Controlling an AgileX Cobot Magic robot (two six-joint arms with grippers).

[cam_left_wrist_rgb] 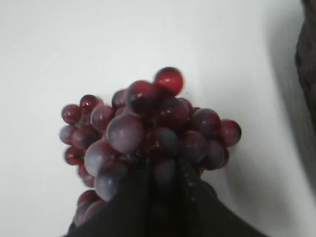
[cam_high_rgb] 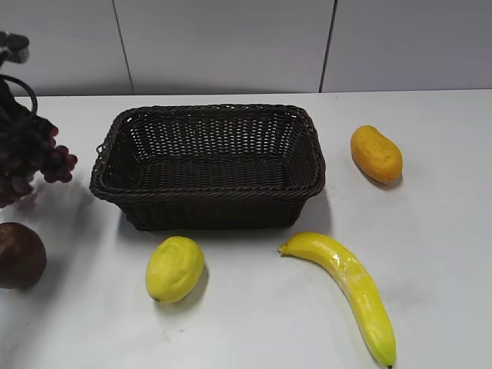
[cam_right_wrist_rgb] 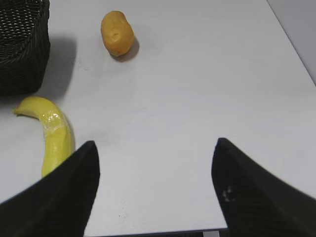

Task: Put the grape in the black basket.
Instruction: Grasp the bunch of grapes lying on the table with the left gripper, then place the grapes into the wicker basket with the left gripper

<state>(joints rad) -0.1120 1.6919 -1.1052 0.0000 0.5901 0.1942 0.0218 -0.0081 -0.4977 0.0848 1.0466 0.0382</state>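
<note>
My left gripper is going to set the grape down inside the black basket's half nearer the apple (cam_high_rgb: pixel 191 154).
The grape (cam_left_wrist_rgb: pixel 148 133), a bunch of dark purple-red berries, hangs in my left gripper (cam_left_wrist_rgb: pixel 165 170), which is shut on it. In the exterior view the grape (cam_high_rgb: pixel 48 157) is held above the table at the far left, left of the black basket (cam_high_rgb: pixel 207 188). The basket is a large dark woven rectangle at the table's middle, and its inside looks bare. Its edge shows at the right of the left wrist view (cam_left_wrist_rgb: pixel 307 64) and its corner at the top left of the right wrist view (cam_right_wrist_rgb: pixel 22 47). My right gripper (cam_right_wrist_rgb: pixel 155 163) is open and empty above the table's front right.
A dark red apple (cam_high_rgb: pixel 19 255) lies at the left front. A lemon (cam_high_rgb: pixel 175 268) lies in front of the basket. A banana (cam_high_rgb: pixel 350 288) lies at the front right. An orange-yellow fruit (cam_high_rgb: pixel 376 154) lies right of the basket.
</note>
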